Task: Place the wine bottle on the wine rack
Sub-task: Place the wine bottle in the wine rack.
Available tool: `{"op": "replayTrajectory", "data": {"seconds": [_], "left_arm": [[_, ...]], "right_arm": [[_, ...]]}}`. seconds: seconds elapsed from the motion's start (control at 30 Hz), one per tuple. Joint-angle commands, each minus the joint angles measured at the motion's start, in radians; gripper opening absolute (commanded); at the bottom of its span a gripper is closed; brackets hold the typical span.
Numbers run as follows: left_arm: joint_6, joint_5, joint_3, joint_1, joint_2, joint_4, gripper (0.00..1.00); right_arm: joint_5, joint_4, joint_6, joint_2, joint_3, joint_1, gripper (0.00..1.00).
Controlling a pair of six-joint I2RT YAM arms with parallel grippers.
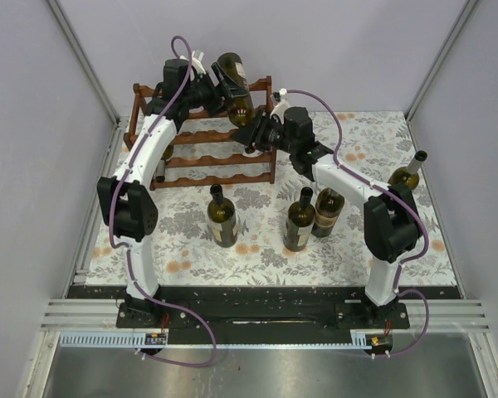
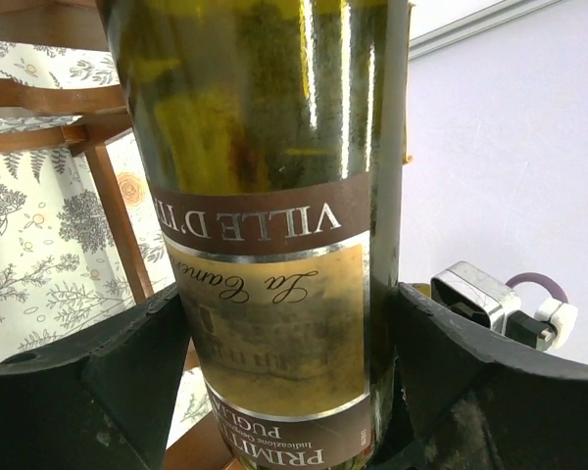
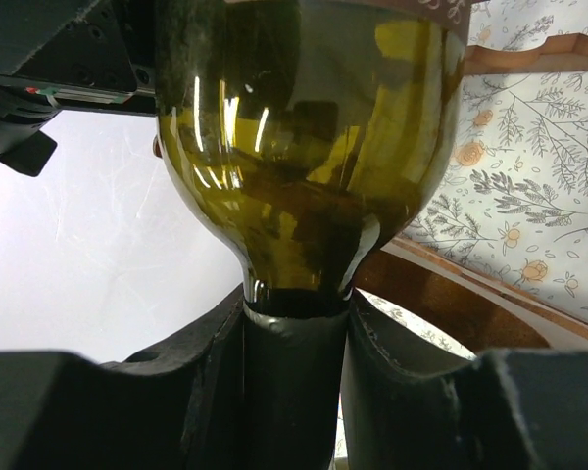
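The wine bottle lies slanted across the top of the wine rack, so my right gripper should open and grip its foil neck (image 3: 294,343) again as my left gripper straightens the bottle.
The wine bottle (image 1: 235,81), dark green with a brown and gold label, is held tilted in the air over the top of the wine rack (image 1: 212,157), base toward the back wall. My left gripper (image 1: 222,89) is shut across its labelled body (image 2: 274,196), a black finger (image 2: 127,362) pressed on each side. My right gripper (image 1: 251,130) is shut on its dark foil neck (image 3: 294,323), just below the shoulder (image 3: 304,147). Reddish-brown rack rails show behind the bottle (image 2: 49,98) and to the right of it (image 3: 451,294).
Three upright wine bottles stand on the floral mat in front of the rack (image 1: 222,217), (image 1: 300,220), (image 1: 326,211). A fourth bottle (image 1: 407,174) stands at the right, behind my right arm. Grey enclosure walls close in the back and both sides.
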Motion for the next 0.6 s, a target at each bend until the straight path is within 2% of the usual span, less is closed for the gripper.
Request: {"op": "replayTrajectory", "data": {"seconds": [0.0, 0.1, 0.2, 0.3, 0.4, 0.47, 0.5, 0.57], "left_arm": [[0.05, -0.004, 0.093, -0.037, 0.018, 0.053, 0.0], [0.056, -0.003, 0.1, -0.037, 0.022, 0.048, 0.0], [0.062, -0.001, 0.104, -0.037, 0.029, 0.042, 0.0], [0.065, -0.004, 0.109, -0.036, 0.034, 0.042, 0.0], [0.065, -0.011, 0.115, -0.039, 0.043, 0.044, 0.0], [0.065, -0.014, 0.115, -0.037, 0.049, 0.047, 0.0], [0.067, -0.015, 0.116, -0.039, 0.049, 0.047, 0.0], [0.067, -0.018, 0.118, -0.039, 0.051, 0.051, 0.0]], "right_arm": [[-0.118, 0.137, -0.03, -0.049, 0.059, 0.025, 0.43], [-0.123, 0.125, -0.036, -0.057, 0.058, 0.026, 0.5], [-0.138, 0.105, -0.045, -0.064, 0.061, 0.026, 0.63], [-0.146, 0.089, -0.056, -0.07, 0.054, 0.026, 0.65], [-0.138, 0.083, -0.068, -0.078, 0.047, 0.025, 0.6], [-0.135, 0.079, -0.073, -0.08, 0.048, 0.022, 0.5], [-0.124, 0.066, -0.077, -0.08, 0.05, 0.018, 0.4], [-0.124, 0.057, -0.086, -0.08, 0.05, 0.014, 0.34]]}}
